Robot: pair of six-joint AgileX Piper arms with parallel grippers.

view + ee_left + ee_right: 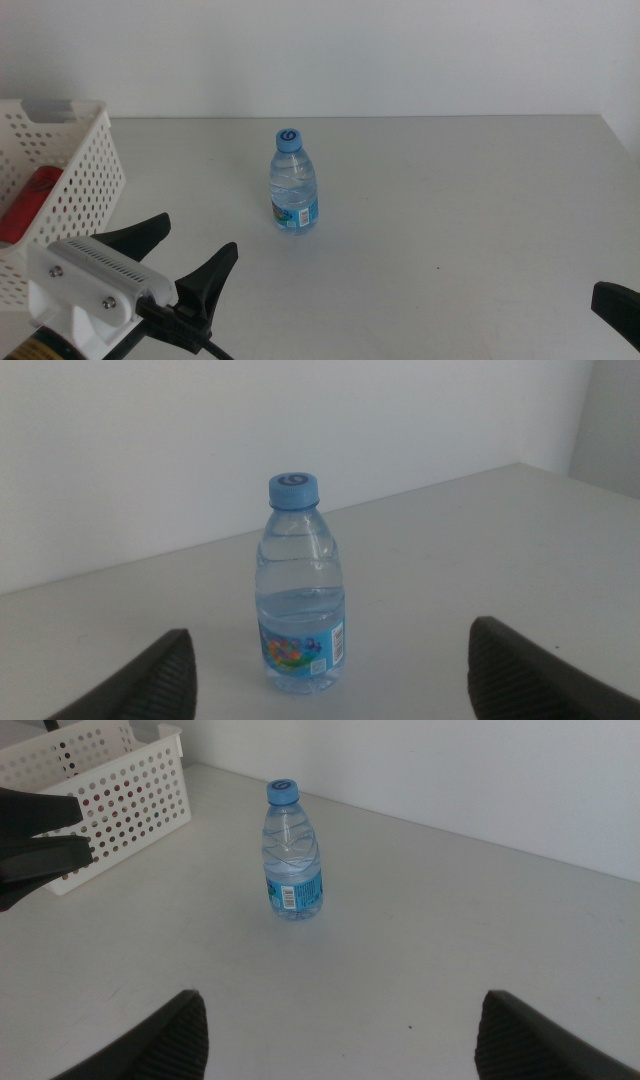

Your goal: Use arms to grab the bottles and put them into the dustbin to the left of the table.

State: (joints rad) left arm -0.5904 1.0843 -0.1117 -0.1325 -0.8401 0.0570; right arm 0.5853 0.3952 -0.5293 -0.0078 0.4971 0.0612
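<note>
The fingers of my left gripper need to close around the middle of the water bottle (294, 209) (302, 641).
A small clear water bottle (294, 185) with a blue cap stands upright near the middle of the table (470, 190). My left gripper (198, 238) is open at the front left, its jaws aimed at the bottle from a short way off; the left wrist view shows the bottle (300, 600) centred between them, untouched. The white perforated basket (85, 185) stands at the table's left, with a red can (28, 200) lying inside. My right gripper (340, 1000) waits open at the front right, far from the bottle (293, 855).
Bare tabletop lies all round the bottle, with a white wall behind the table's far edge. In the right wrist view the basket (115, 790) sits beyond the left gripper's dark fingers (40, 845).
</note>
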